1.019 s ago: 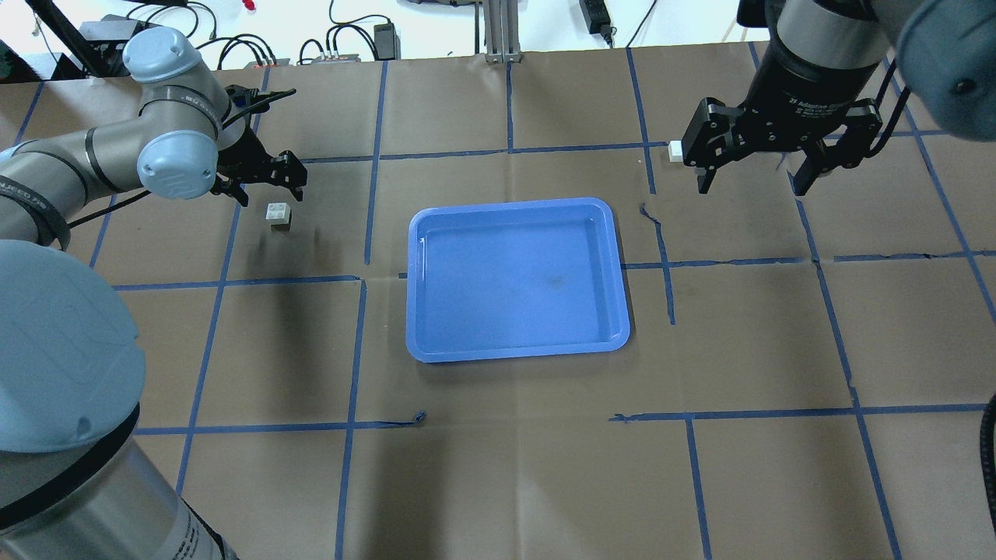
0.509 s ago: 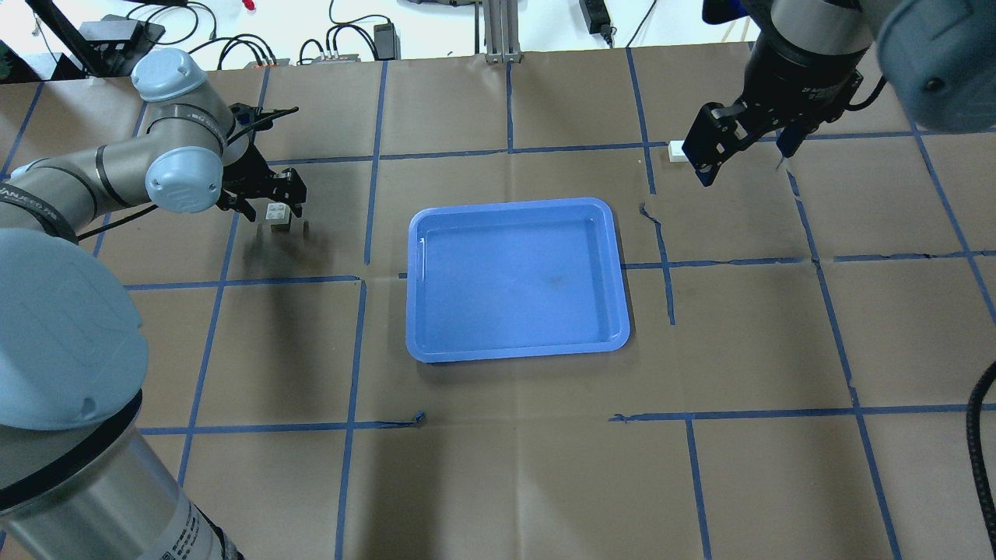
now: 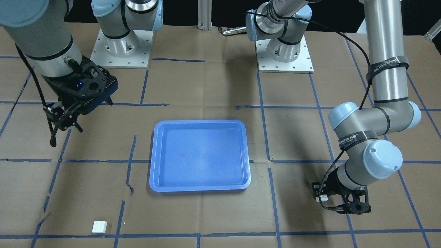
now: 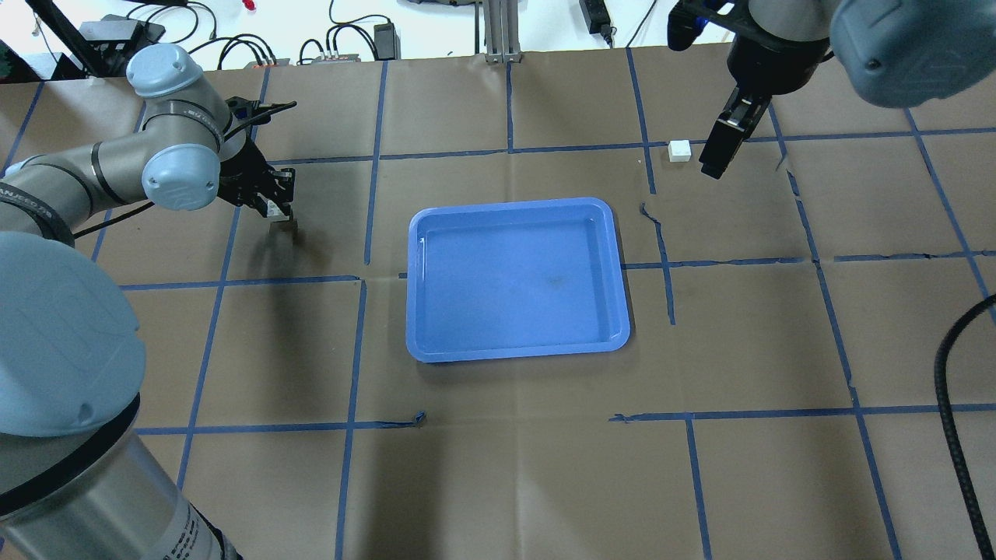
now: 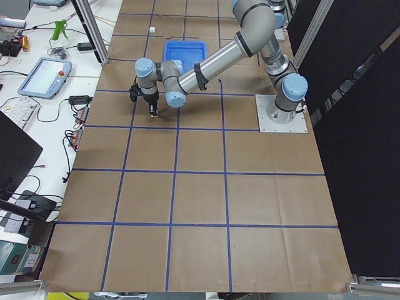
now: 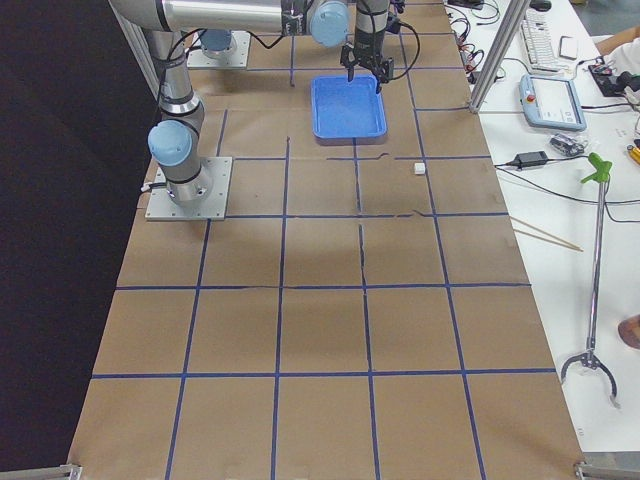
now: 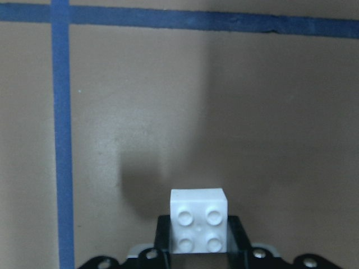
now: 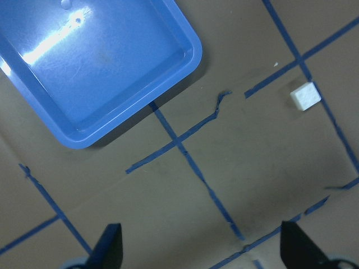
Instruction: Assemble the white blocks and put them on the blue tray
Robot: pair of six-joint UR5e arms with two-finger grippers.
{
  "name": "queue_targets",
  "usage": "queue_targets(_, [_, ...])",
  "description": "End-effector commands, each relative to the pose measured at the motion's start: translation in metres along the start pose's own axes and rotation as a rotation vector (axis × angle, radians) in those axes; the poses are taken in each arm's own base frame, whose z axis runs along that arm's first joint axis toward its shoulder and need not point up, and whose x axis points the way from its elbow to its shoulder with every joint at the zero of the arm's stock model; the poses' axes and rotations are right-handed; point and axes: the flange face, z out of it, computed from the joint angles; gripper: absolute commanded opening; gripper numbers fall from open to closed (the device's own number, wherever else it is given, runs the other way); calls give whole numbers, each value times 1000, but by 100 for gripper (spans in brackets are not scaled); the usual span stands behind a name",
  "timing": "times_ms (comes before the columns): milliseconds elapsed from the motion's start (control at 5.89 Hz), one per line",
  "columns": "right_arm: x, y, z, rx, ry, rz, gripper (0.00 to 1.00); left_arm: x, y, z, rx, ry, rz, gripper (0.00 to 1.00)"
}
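Next, my left gripper sets the white block, held just above the brown table, down near the middle of the blue tray's bottom [image 3: 205, 152].
My left gripper [image 4: 274, 205] is shut on one white block [image 7: 199, 219] and holds it just above the brown table, left of the blue tray [image 4: 513, 280]. The block's four studs show in the left wrist view. It also shows in the front view [image 3: 323, 197]. The other white block [image 4: 680, 150] lies on the table beyond the tray's far right corner, also in the right wrist view [image 8: 305, 96]. My right gripper [image 8: 202, 252] is open and empty, raised above the table, just right of that block. The tray holds nothing.
Blue tape lines cross the brown paper, with a torn strip [image 4: 650, 214] right of the tray. Both arm bases [image 3: 120, 44] stand at the robot's side. Cables and power supplies [image 4: 342, 47] lie beyond the far edge. A black hose [image 4: 953, 389] hangs at the right.
My left gripper came down over the white block, shut on it and lifted it slightly. My right wrist turned and moved toward the far edge, uncovering the other block.
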Motion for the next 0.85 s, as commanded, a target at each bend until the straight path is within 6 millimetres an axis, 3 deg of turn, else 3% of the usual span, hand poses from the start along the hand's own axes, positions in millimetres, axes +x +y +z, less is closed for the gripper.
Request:
queue_targets(0, [73,-19,13,6,10,-279,100,57,25,-33,18,1,176,0])
queue_targets(170, [107,-18,26,10,7,-382,100,132,61,-38,8,6,425,0])
queue_targets(340, [136,-2,46,87,-22,-488,100,186,85,-45,6,0,687,0])
queue_targets(509, [158,11,68,197,-54,-492,100,229,97,-47,13,0,955,0])
queue_targets(679, [171,7,101,280,-93,-547,100,272,111,-53,28,-4,1094,1])
